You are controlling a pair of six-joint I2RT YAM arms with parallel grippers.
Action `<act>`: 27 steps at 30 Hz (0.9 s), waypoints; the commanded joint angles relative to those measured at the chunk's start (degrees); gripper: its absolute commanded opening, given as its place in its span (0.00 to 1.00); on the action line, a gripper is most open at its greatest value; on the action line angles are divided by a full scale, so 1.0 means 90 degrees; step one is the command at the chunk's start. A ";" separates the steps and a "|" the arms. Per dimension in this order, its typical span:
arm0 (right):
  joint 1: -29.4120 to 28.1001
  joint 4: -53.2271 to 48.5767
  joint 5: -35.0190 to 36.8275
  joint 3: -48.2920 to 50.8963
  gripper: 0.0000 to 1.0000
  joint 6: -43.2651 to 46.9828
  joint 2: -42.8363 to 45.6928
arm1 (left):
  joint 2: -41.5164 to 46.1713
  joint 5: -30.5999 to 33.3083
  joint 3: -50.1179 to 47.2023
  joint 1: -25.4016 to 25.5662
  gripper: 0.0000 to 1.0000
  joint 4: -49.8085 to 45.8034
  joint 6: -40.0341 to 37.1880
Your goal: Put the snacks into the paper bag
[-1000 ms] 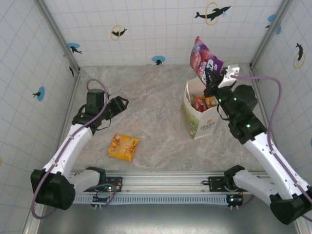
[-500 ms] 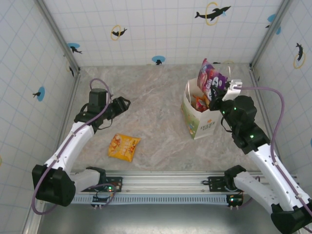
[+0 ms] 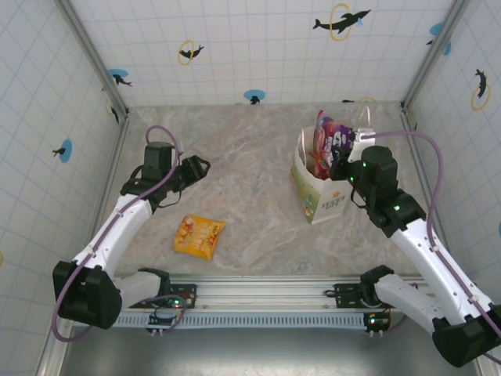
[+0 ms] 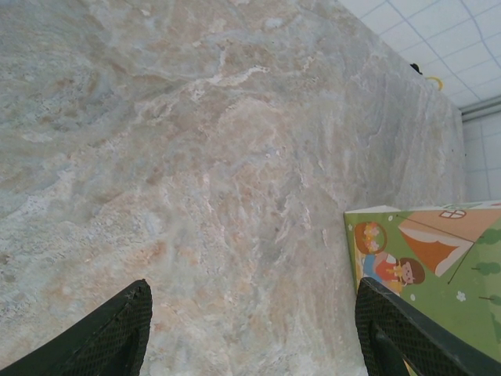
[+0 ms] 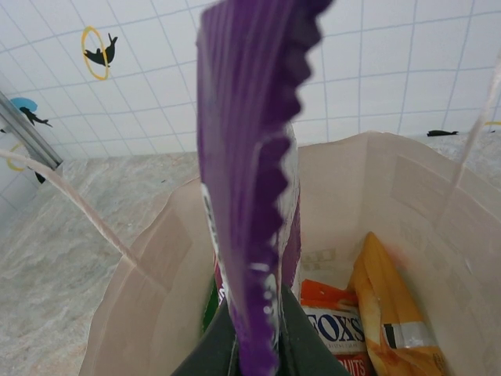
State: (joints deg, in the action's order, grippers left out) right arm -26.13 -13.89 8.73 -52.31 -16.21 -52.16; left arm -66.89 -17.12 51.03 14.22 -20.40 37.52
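My right gripper needs to let go of the purple snack packet on top of the orange-white packet in the paper bag [image 3: 321, 163] [image 5: 333, 330].
The cream paper bag [image 3: 321, 200] stands upright at the right of the table, its mouth open. My right gripper [image 3: 338, 157] is shut on a purple snack packet [image 3: 327, 139], which hangs partly inside the bag's mouth. In the right wrist view the purple snack packet [image 5: 254, 180] stands edge-on between the shut fingers [image 5: 207, 356], above an orange-white packet [image 5: 337, 329] and an orange packet [image 5: 391, 313] lying in the paper bag [image 5: 141, 290]. A yellow-orange snack packet [image 3: 199, 236] lies flat on the table at the left. My left gripper [image 3: 200, 165] hovers open above bare table, beyond that packet.
The left wrist view looks down on marble tabletop [image 4: 219, 172] between the open left gripper [image 4: 254, 329], with the bag's green printed side [image 4: 423, 251] at its right. Tiled walls enclose the table [image 3: 250, 149] on three sides. A metal rail [image 3: 258, 294] runs along the near edge.
My right gripper has lowered the purple packet from above the bag down into its mouth. The left arm has shifted only slightly.
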 commanded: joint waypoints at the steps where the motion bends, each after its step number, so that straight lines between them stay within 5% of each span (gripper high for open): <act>1: 0.0042 0.0250 -0.0106 -0.0439 0.00 0.0053 -0.0190 | -0.0062 -0.0035 0.0084 0.0060 0.70 0.0130 -0.0095; 27: 0.0155 -0.0096 -0.0122 -0.1009 0.02 -0.0391 -0.1087 | -0.0275 -0.0063 0.0157 0.0134 0.69 0.0227 -0.0110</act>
State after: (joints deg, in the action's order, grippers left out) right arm -25.02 -16.62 8.56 -57.82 -18.70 -61.71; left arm -69.43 -17.37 51.05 15.03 -18.74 37.52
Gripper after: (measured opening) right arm 0.119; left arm 0.690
